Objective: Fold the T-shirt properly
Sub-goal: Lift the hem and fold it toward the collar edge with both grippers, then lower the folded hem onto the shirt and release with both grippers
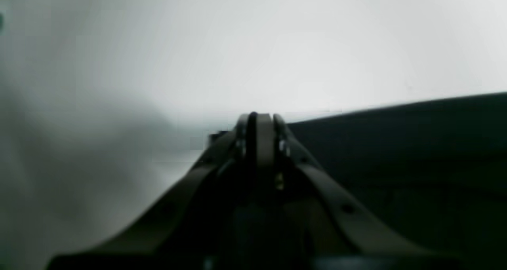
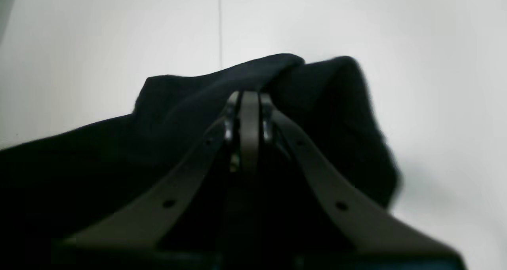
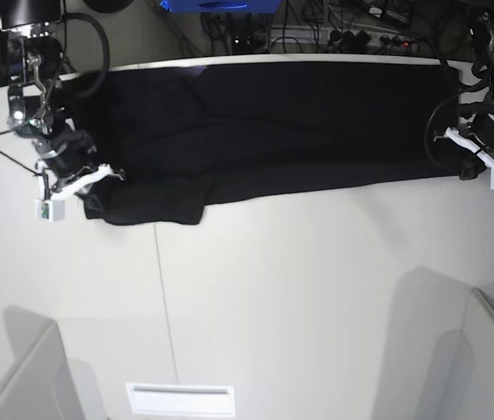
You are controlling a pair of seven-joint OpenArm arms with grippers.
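My right gripper needs to let go of the black T-shirt's far corner on the shirt's own fabric, at a spot midway (image 3: 107,130) towards the shirt's near edge.
The black T-shirt (image 3: 273,122) lies spread plain side up along the far part of the white table (image 3: 299,280); no print shows. My right gripper (image 3: 105,172), on the base view's left, is at the shirt's near-left corner. In the right wrist view it (image 2: 249,97) is shut, with black fabric (image 2: 190,99) bunched up around its tips. My left gripper (image 3: 465,171) is at the shirt's near-right corner. In the blurred left wrist view it (image 1: 259,119) is shut at the shirt's edge (image 1: 396,143), with a dark scrap beside its tips.
Cables and equipment (image 3: 316,26) sit behind the table's far edge. Grey partitions stand at the near left (image 3: 19,376) and near right (image 3: 491,350). A white slotted plate (image 3: 179,399) lies at the front edge. A thin seam (image 3: 166,289) runs across the table.
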